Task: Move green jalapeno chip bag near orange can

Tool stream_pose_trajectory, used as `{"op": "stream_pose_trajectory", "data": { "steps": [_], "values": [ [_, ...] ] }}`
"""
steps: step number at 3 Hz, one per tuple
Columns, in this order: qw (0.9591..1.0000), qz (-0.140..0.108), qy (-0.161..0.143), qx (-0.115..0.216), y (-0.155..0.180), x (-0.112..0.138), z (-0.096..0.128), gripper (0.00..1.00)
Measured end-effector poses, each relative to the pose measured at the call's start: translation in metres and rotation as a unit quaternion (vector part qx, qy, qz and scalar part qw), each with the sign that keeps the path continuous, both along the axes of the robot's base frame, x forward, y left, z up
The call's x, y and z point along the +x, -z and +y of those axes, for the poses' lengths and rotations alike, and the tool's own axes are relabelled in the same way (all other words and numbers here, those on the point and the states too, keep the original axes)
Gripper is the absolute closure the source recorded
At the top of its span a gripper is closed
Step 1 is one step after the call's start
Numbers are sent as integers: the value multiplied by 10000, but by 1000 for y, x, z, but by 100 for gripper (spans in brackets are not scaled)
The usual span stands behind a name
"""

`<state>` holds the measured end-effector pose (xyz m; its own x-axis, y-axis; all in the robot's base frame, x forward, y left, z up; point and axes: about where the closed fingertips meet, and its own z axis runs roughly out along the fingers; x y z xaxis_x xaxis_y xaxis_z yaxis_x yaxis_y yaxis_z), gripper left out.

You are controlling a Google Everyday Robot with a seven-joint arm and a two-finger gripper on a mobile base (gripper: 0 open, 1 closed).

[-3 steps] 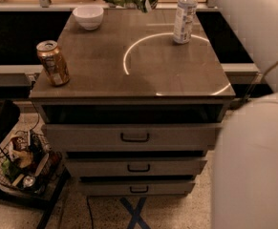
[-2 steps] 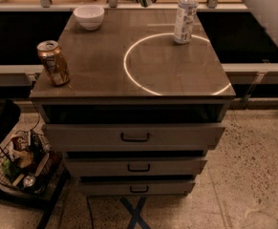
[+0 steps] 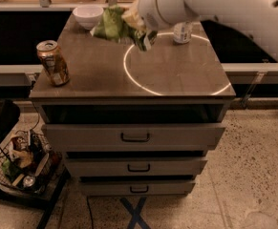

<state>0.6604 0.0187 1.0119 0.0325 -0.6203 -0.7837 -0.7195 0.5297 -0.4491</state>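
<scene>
Next, I set the green jalapeno chip bag down near the table's front edge, beside the orange can (image 3: 112, 75), with my gripper.
The green jalapeno chip bag (image 3: 111, 25) is a wrinkly light-green foil bag held in the air above the back left part of the tabletop, just right of the bowl. My gripper (image 3: 139, 26) is at the end of the white arm that reaches in from the upper right. It is shut on the bag's right end and is mostly hidden by the bag and the arm. The orange can (image 3: 53, 63) stands upright near the table's front left corner, well to the left of the bag and nearer the front edge.
A white bowl (image 3: 88, 15) sits at the back left. A clear bottle (image 3: 182, 32) stands at the back right, partly behind the arm. A bright light ring (image 3: 143, 82) lies on the tabletop (image 3: 95, 75). Drawers (image 3: 134, 136) are below, and a wire basket (image 3: 24, 161) stands on the floor at left.
The arm has swung in over the table from the upper right. The bag has come from the far edge towards the front and now hangs over the tabletop. The can, bowl and bottle are unmoved.
</scene>
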Motion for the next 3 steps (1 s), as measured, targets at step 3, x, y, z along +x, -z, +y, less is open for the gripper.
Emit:
{"op": "stream_pose_trajectory", "data": {
  "steps": [3],
  "values": [
    [9868, 825, -1307, -481, 120, -35, 38, 100]
  ]
}}
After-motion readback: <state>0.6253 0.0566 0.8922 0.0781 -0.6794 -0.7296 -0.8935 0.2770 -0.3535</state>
